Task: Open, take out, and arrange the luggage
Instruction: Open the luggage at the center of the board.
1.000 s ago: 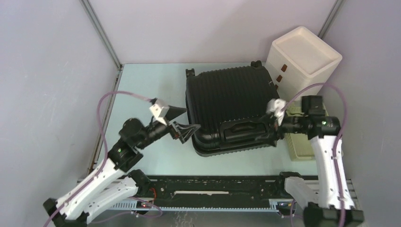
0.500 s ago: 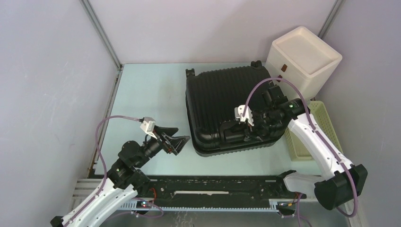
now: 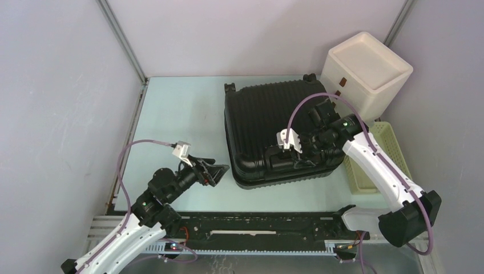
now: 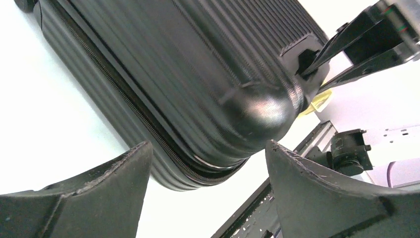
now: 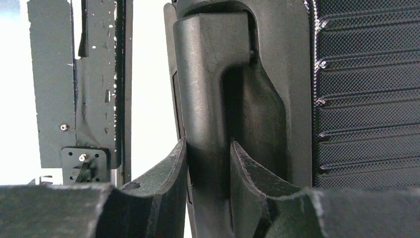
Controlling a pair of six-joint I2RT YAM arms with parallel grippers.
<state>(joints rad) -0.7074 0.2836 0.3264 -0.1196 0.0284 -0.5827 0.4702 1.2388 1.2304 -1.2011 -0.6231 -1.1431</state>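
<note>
The gap under the lid's near corner is only narrow, so the robot's right gripper will lift the luggage's handle before the left gripper pinches the lid's edge [image 4: 174, 147].
The luggage [image 3: 268, 117], a black ribbed hard-shell suitcase, lies flat and closed on the table, right of centre. My right gripper [image 3: 297, 157] reaches over its near edge. In the right wrist view the right gripper [image 5: 208, 144] is shut on the luggage's black handle [image 5: 208, 89], one finger pressed to each side of the bar. My left gripper [image 3: 221, 171] hovers open just left of the near-left corner. In the left wrist view the left gripper [image 4: 208, 144] frames that rounded corner of the luggage [image 4: 198, 64] and its zip seam, with nothing between the fingers.
A white three-drawer box [image 3: 368, 68] stands at the back right, touching the luggage's far right corner. A pale yellow slatted basket [image 3: 379, 151] sits along the right side. The black mounting rail [image 3: 257, 220] runs along the near table edge. Grey walls close in left and right.
My right arm swung in from the luggage's right side to the near handle and closed on it. My left arm drew back toward the near left, its jaws narrowing slightly.
</note>
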